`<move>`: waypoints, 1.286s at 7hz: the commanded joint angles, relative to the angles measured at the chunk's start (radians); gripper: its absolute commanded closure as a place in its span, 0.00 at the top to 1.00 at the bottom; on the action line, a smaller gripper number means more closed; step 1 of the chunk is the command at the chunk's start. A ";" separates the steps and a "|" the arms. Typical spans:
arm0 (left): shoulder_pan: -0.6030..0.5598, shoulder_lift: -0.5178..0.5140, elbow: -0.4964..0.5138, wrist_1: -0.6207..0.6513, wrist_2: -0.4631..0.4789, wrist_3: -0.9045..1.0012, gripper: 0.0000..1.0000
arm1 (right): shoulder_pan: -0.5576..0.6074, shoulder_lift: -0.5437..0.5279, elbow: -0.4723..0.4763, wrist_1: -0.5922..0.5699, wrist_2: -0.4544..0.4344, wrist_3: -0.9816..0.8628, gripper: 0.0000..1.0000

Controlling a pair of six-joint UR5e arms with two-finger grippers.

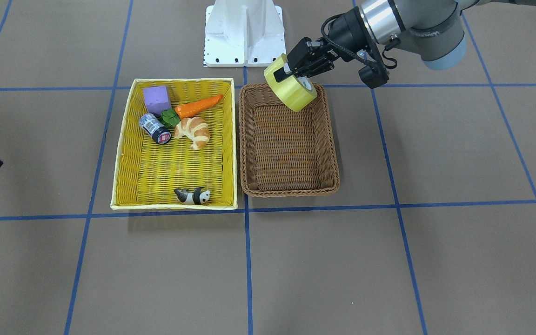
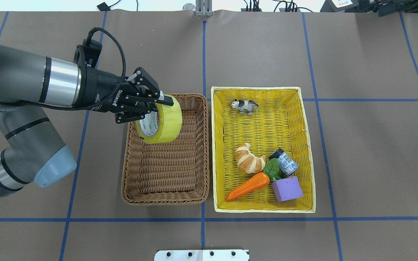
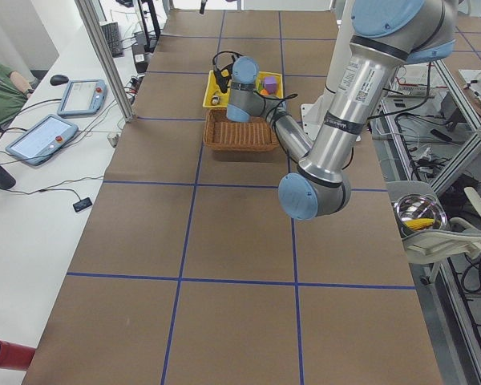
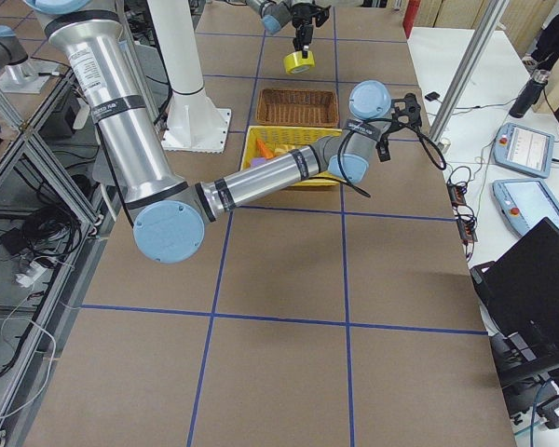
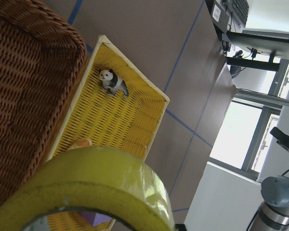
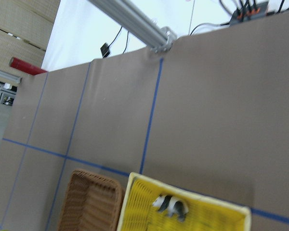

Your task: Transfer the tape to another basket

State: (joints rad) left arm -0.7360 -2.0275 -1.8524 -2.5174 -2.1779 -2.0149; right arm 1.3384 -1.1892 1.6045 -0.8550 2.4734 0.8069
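My left gripper needs to release the tape on the middle of the brown wicker basket's bottom [image 1: 283,138].
The tape [image 2: 162,123], a wide yellowish roll with a white core, hangs tilted in my left gripper [image 2: 153,106], which is shut on its rim. It is in the air over the far left corner of the brown wicker basket [image 2: 165,199], not touching it. The front view shows the same: the tape [image 1: 293,90] in the left gripper [image 1: 296,70] above the basket [image 1: 291,190]. The roll fills the bottom of the left wrist view [image 5: 101,183]. My right gripper [image 4: 412,101] is raised beyond the yellow basket, far from the tape. I cannot tell if it is open or shut.
The yellow basket [image 2: 263,88] stands right beside the brown one. It holds a croissant [image 2: 249,163], a dark can [image 2: 284,162], a carrot [image 2: 247,186], a purple block [image 2: 287,189] and a panda figure [image 2: 244,106]. The brown basket has nothing lying in it.
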 commanded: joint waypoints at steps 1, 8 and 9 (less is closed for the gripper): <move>0.004 -0.029 -0.016 0.254 -0.002 0.178 0.00 | 0.057 0.000 0.054 -0.459 -0.143 -0.600 1.00; 0.164 -0.209 0.223 0.629 0.114 0.438 0.00 | 0.059 -0.006 0.136 -1.070 -0.363 -0.946 1.00; 0.164 -0.209 0.235 0.632 0.115 0.438 0.00 | 0.059 -0.029 0.153 -1.072 -0.352 -0.946 1.00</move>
State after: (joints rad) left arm -0.5820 -2.2146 -1.6632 -1.8889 -2.0801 -1.5785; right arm 1.3970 -1.1936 1.7394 -1.9223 2.1147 -0.1385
